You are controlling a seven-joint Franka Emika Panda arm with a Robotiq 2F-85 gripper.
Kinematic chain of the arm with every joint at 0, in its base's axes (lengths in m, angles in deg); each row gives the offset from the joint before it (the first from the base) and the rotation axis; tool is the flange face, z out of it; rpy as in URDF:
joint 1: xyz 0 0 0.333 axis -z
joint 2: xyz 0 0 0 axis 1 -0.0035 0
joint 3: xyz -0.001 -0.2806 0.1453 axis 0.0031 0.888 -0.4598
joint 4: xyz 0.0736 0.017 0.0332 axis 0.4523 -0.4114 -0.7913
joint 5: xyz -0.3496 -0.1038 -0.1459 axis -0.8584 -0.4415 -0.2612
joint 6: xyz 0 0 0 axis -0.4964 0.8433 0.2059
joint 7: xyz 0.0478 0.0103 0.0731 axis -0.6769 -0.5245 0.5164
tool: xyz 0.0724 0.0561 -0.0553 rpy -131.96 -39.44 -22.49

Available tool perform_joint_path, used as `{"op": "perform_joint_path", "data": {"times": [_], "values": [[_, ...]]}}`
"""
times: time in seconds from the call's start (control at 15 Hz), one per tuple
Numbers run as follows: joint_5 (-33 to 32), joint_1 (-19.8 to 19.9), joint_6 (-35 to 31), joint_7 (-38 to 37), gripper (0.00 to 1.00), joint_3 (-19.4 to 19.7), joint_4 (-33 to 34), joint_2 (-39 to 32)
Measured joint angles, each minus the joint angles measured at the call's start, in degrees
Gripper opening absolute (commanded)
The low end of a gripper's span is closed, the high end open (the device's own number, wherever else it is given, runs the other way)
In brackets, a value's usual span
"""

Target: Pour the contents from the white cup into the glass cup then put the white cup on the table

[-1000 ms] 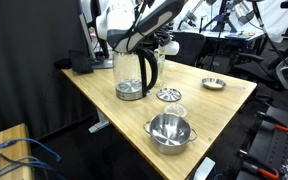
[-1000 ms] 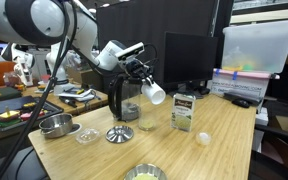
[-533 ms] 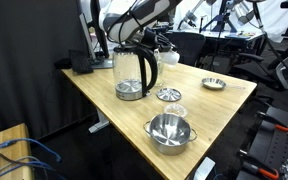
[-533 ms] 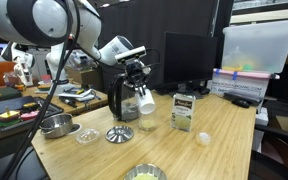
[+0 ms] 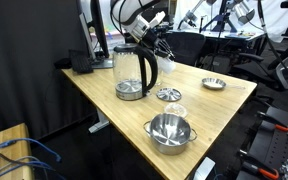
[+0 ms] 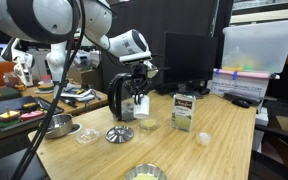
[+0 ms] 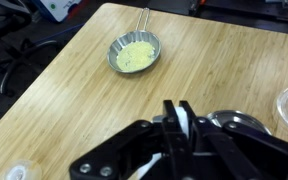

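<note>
The white cup will go down from my gripper onto the table [image 5: 184,87] [image 7: 191,108] between the round metal lid and the small metal dish.
The white cup [image 6: 143,101] is clamped between my gripper's [image 6: 140,92] fingers and held nearly upright, mouth up, right beside the upper part of a tall clear jug with a black handle. In an exterior view my gripper [image 5: 152,44] hangs over the jug's [image 5: 130,74] handle side. In the wrist view the black fingers [image 7: 180,120] pinch the cup's white wall [image 7: 185,121] above the wooden table [image 7: 74,90]. I cannot see anything flowing out of the cup.
On the table [image 5: 216,104] lie a steel bowl [image 5: 169,130], a round metal lid [image 5: 169,94], a small glass lid [image 5: 174,109] and a small metal dish [image 7: 135,55] with yellow contents. A box [image 6: 184,112] and a small clear bowl [image 6: 204,138] sit near a monitor [image 6: 189,60].
My gripper has swung in toward the jug and turned, taking the white cup from a sideways tilt to nearly upright beside it.
</note>
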Motion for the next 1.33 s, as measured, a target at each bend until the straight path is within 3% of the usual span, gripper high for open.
{"op": "perform_joint_path", "data": {"times": [0.33, 0.6, 0.93, 1.33], "values": [[9.3, 7.0, -6.9, -6.7, 0.02, -0.1, -3.2, 5.2], [15.9, 12.2, -15.4, -12.4, 0.02, 0.0, -12.3, 11.2], [20.5, 12.6, -24.5, -13.3, 0.02, 4.2, -27.2, 19.2], [22.8, 12.6, -34.4, -13.6, 0.02, 6.6, -46.8, 27.2]]}}
